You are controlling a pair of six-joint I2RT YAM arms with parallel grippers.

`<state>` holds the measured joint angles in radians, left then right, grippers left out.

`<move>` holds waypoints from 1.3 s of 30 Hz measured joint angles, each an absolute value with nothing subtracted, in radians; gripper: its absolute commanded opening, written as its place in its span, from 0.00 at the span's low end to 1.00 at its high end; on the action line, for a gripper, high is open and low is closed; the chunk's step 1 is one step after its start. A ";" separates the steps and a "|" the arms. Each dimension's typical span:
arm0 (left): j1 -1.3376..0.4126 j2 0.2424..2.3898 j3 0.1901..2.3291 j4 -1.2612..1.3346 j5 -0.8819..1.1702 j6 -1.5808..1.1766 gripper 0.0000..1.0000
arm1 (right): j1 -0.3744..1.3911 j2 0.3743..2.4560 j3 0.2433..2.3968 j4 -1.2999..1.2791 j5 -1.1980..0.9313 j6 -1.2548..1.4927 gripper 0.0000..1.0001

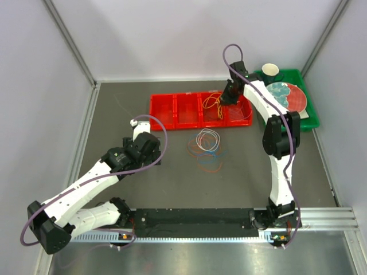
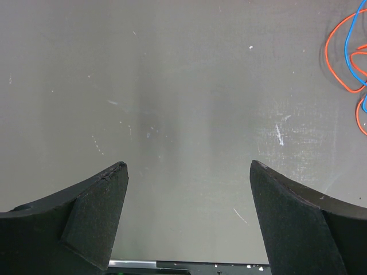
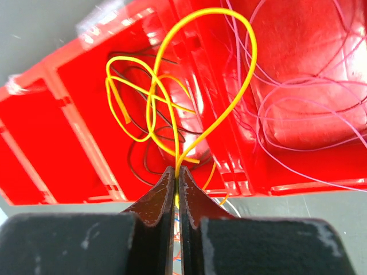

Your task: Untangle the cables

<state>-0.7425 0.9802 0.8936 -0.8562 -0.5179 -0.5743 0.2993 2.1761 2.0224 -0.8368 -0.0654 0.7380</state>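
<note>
The red cable in the tangle is next for my left gripper, which should go and close on it where it crosses the white loops' near edge (image 1: 209, 151).
My right gripper (image 1: 225, 98) (image 3: 176, 169) is shut on a yellow cable (image 3: 223, 74) and holds its loops over the red tray (image 1: 172, 110). A dark cable (image 3: 135, 160) lies in the compartment under it, and thin lilac cables (image 3: 298, 86) lie in the compartment to the right. A tangle of white, blue and red cables (image 1: 207, 143) lies on the table in front of the tray. Its red and blue loops (image 2: 347, 54) show at the right edge of the left wrist view. My left gripper (image 1: 135, 122) (image 2: 188, 166) is open and empty over bare table, left of the tangle.
The red tray (image 3: 51, 143) has several compartments in a row. A green bin (image 1: 304, 112) at the back right holds a red plate, a teal dish and a cup. Grey walls enclose the table on three sides. A black rail runs along the near edge.
</note>
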 measured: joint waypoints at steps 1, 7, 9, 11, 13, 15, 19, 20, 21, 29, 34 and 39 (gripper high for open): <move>-0.743 0.980 0.894 -0.856 -0.518 -0.574 0.91 | 0.301 2.176 2.013 -0.837 -0.067 0.738 0.00; -0.743 0.980 0.894 -0.856 -0.517 -0.574 0.91 | 0.330 2.195 2.024 -0.831 -0.084 0.717 0.00; -0.743 0.980 0.894 -0.856 -0.517 -0.574 0.91 | 0.348 2.215 2.052 -0.832 -0.092 0.705 0.00; -0.743 0.980 0.894 -0.856 -0.517 -0.574 0.91 | 0.364 2.233 2.079 -0.836 -0.100 0.693 0.07; -0.743 0.980 0.894 -0.857 -0.517 -0.574 0.91 | 0.373 2.248 2.111 -0.844 -0.105 0.684 0.34; -0.743 0.980 0.894 -0.856 -0.517 -0.574 0.91 | 0.377 2.264 2.151 -0.864 -0.106 0.672 0.45; -0.742 0.981 0.894 -0.856 -0.515 -0.574 0.91 | 0.378 2.275 2.222 -0.902 -0.095 0.645 0.57; -0.743 0.981 0.894 -0.856 -0.513 -0.574 0.91 | 0.378 2.275 2.243 -0.913 -0.090 0.638 0.57; -0.743 0.982 0.894 -0.856 -0.511 -0.572 0.91 | 0.377 2.275 2.267 -0.922 -0.084 0.630 0.58; -0.742 1.076 0.899 -0.828 -0.437 -0.539 0.91 | 0.377 2.217 2.296 -0.958 -0.045 0.605 0.56; -0.743 1.177 0.942 -0.773 -0.376 -0.509 0.90 | 0.377 2.038 2.098 -0.957 -0.031 0.605 0.52; -0.743 1.274 0.996 -0.713 -0.313 -0.479 0.89 | 0.377 1.825 1.863 -0.933 -0.023 0.607 0.51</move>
<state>-0.7425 1.2736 0.9962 -0.7128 -0.3130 -0.4789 0.3771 1.8248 1.8629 -0.9329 -0.0231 0.6071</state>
